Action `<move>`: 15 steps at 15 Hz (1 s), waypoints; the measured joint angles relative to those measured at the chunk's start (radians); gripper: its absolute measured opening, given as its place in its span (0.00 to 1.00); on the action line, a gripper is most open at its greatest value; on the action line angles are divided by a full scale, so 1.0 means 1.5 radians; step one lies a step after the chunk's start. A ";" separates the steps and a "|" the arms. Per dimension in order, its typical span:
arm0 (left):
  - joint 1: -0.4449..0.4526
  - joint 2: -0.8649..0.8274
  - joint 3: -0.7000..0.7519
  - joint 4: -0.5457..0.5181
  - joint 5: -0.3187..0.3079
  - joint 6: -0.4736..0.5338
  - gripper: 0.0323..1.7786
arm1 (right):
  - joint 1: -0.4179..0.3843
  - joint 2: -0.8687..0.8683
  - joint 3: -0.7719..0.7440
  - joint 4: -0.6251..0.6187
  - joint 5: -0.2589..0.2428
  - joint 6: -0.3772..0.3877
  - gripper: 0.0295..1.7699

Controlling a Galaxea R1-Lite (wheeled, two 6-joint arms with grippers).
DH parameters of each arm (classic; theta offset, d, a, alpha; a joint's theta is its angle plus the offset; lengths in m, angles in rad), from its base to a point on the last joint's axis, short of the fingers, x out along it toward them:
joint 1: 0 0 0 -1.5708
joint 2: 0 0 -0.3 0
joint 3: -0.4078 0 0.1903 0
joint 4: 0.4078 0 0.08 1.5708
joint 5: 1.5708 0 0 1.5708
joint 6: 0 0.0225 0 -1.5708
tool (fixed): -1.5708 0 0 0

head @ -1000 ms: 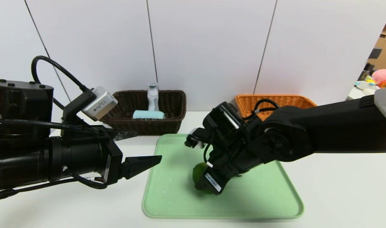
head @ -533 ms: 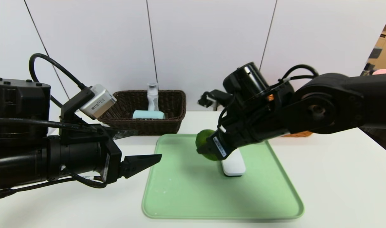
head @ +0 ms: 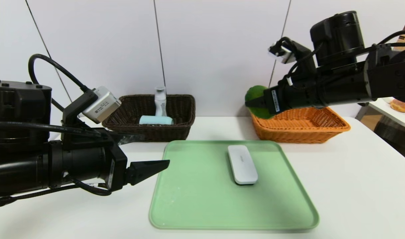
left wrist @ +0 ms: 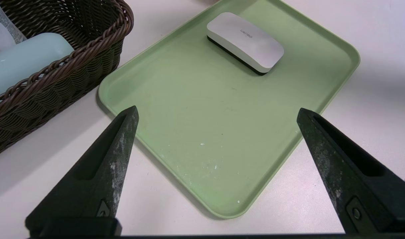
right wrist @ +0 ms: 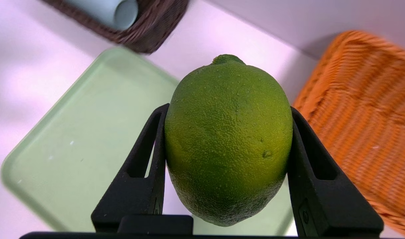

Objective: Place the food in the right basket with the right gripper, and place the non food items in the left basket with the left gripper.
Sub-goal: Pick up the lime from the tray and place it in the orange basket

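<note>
The green lime will leave my right gripper on the orange basket's woven bottom, near its middle (head: 307,122).
My right gripper (head: 255,103) is shut on a green lime (head: 257,97), held in the air just above the left rim of the orange basket (head: 300,127). In the right wrist view the lime (right wrist: 228,139) fills the gap between both fingers. A white rectangular eraser (head: 242,163) lies on the green tray (head: 195,205). My left gripper (head: 165,163) hangs open at the tray's left edge, nothing between its fingers (left wrist: 121,139). The dark brown basket (head: 179,124) at the back left holds a clear bottle (head: 160,99) and a pale blue case (head: 155,120).
The tray sits in the middle of the white table (head: 355,186), both baskets stand behind it against the white wall. A side table with small objects (head: 400,105) shows at the far right edge.
My right gripper has lifted the lime off the tray and carried it up and right to the orange basket, uncovering the eraser. The left arm has stayed put.
</note>
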 joint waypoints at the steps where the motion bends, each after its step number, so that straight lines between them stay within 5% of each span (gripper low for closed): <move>1: 0.000 0.000 0.000 0.000 -0.001 0.000 0.95 | -0.023 -0.006 0.015 -0.030 -0.001 0.000 0.55; 10: 0.000 -0.001 0.004 0.000 0.000 0.001 0.95 | -0.215 0.027 0.130 -0.236 0.013 -0.003 0.55; 15: 0.000 0.003 0.004 0.000 0.001 0.000 0.95 | -0.257 0.087 0.136 -0.303 0.022 -0.001 0.55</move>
